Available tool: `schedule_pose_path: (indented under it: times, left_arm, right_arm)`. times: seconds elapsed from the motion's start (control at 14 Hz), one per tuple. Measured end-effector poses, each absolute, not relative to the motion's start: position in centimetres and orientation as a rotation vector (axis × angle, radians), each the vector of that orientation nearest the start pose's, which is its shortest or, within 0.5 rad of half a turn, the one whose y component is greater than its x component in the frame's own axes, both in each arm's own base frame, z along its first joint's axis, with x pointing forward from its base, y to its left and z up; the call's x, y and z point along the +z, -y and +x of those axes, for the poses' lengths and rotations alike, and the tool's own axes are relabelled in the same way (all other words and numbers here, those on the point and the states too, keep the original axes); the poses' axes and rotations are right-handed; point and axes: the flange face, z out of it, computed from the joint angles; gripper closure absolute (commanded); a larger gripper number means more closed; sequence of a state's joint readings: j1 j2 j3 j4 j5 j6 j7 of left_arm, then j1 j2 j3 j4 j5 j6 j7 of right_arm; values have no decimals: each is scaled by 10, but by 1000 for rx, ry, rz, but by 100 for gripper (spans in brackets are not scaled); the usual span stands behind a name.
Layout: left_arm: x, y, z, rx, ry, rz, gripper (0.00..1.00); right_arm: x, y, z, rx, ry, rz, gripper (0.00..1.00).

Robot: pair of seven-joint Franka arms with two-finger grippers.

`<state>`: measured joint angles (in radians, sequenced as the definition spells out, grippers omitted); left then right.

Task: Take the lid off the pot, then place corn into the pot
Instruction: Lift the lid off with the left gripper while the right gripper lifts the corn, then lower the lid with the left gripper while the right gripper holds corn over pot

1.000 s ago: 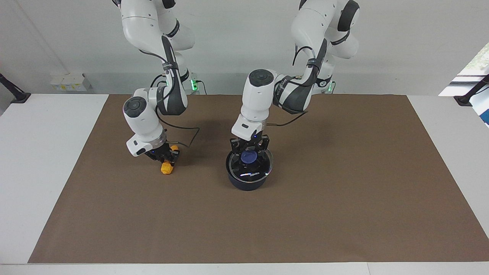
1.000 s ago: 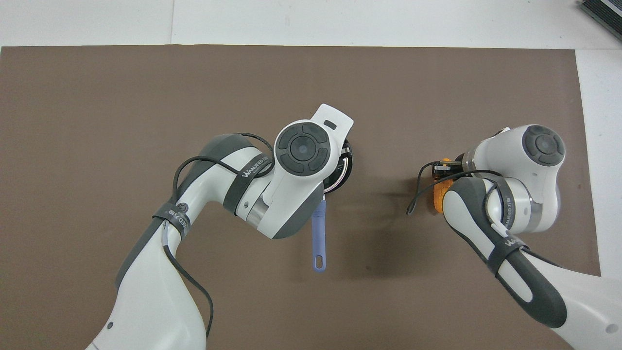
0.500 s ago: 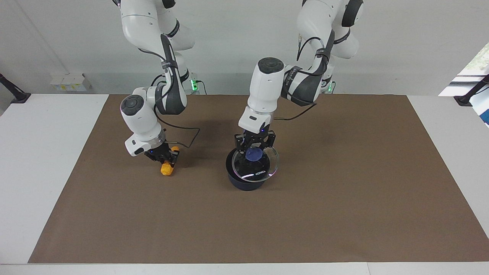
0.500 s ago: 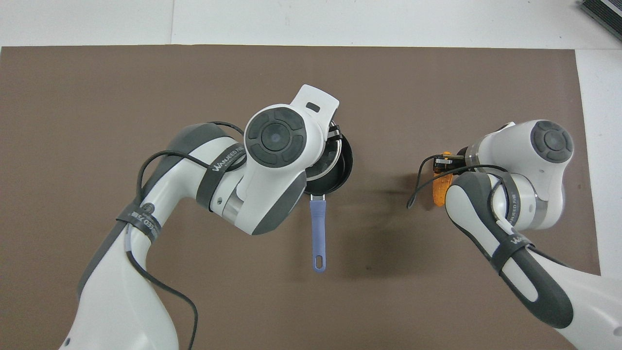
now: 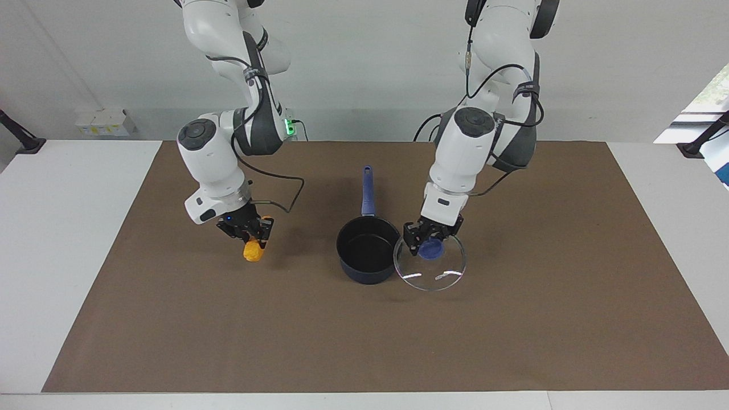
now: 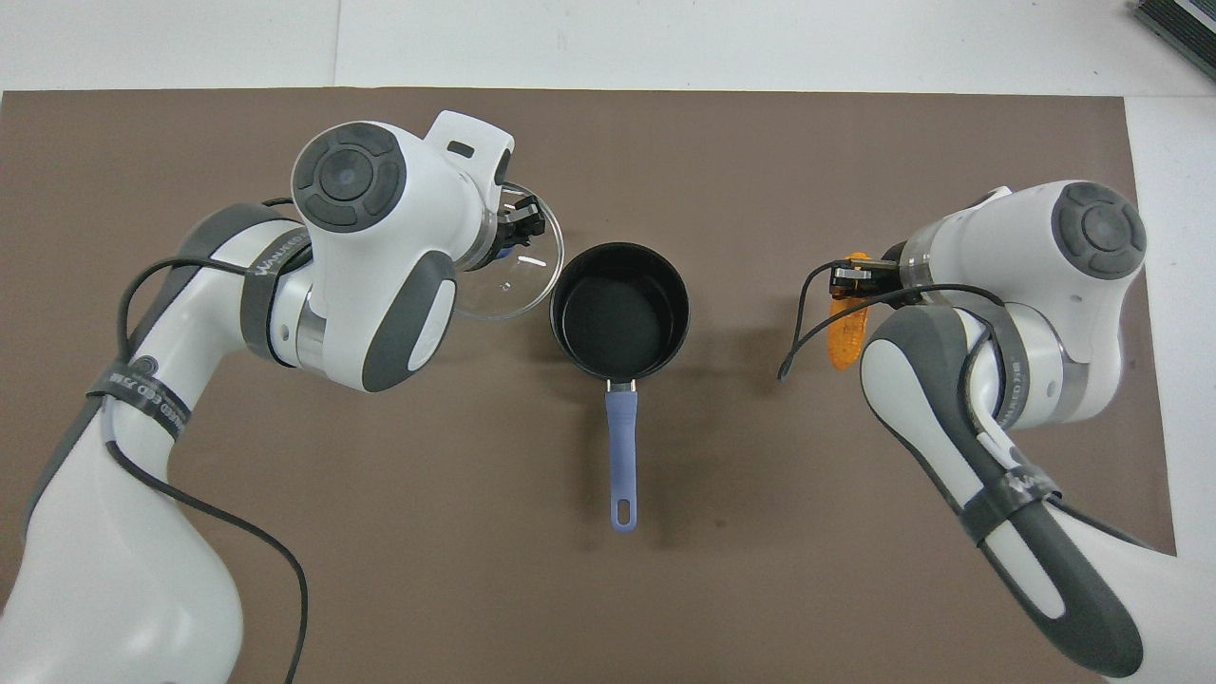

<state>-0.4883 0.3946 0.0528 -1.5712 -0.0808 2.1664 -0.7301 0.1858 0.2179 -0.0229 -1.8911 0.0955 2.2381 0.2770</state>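
My left gripper is to let go of the lid on the brown mat (image 6: 236, 382) beside its own forearm, well away from the pot. The lid is held low beside the pot.
The pot (image 5: 364, 250) stands uncovered at the middle of the mat, its black inside bare, its blue-purple handle (image 5: 368, 188) pointing toward the robots. It also shows in the overhead view (image 6: 619, 309). My left gripper (image 5: 430, 239) is shut on the blue knob of the lid (image 5: 438, 273). It holds the lid (image 6: 518, 285) tilted and low over the mat, beside the pot toward the left arm's end. My right gripper (image 5: 250, 233) is shut on the corn (image 5: 253, 250) and holds it low over the mat toward the right arm's end (image 6: 848, 332).
A brown mat (image 5: 512, 319) covers most of the white table. Small white boxes (image 5: 105, 122) sit by the wall near the right arm's base. A black cable (image 5: 285, 196) loops from the right wrist.
My left gripper lifted the lid off the pot and carried it sideways toward the left arm's end, baring the pot. My right gripper rose a little with the corn.
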Motion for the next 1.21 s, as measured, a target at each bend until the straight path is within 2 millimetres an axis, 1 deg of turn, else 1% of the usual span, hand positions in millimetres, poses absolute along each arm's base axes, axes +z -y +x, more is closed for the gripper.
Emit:
schedule_pose_path:
  times: [0.07,0.21,0.36,0.5,0.64,0.79,0.93,1.0,1.07,1.21]
  left_arm:
    - [430,281,629,-219,527,-3235,100]
    - [421,244,636,-196,517,-3219,100]
    - [412,202,641,-156,517,-3226,100]
    - [406,163,642,-121,509,-3241,100]
    - [397,131,639,-91,493,-3237,100]
    - [389,99,632,-57,468,-3243,100]
    - [381,66,622,-24,440,-3254,100]
    - [377,52,616,-9,425,-3255,100]
    - [373,39,608,10,408,-3256,100]
    - [365,16,590,48,367,-3259,100]
  right_arm:
    - [413,-128,613,-178,-276,-3014,85]
    - [429,-174,610,-192,-325,-2989,89]
    - [439,-207,610,-202,-340,-2972,89]
    - [439,-233,611,-202,-342,-2963,89]
    - [434,-268,611,-193,-364,-2952,89]
    - [419,-300,609,-168,-349,-2958,88]
    - [401,-324,611,-147,-313,-2970,87]
    - [393,-331,613,-141,-302,-2974,87]
    - [388,-334,616,-139,-300,-2976,86]
    - [385,-331,623,-144,-313,-2976,83]
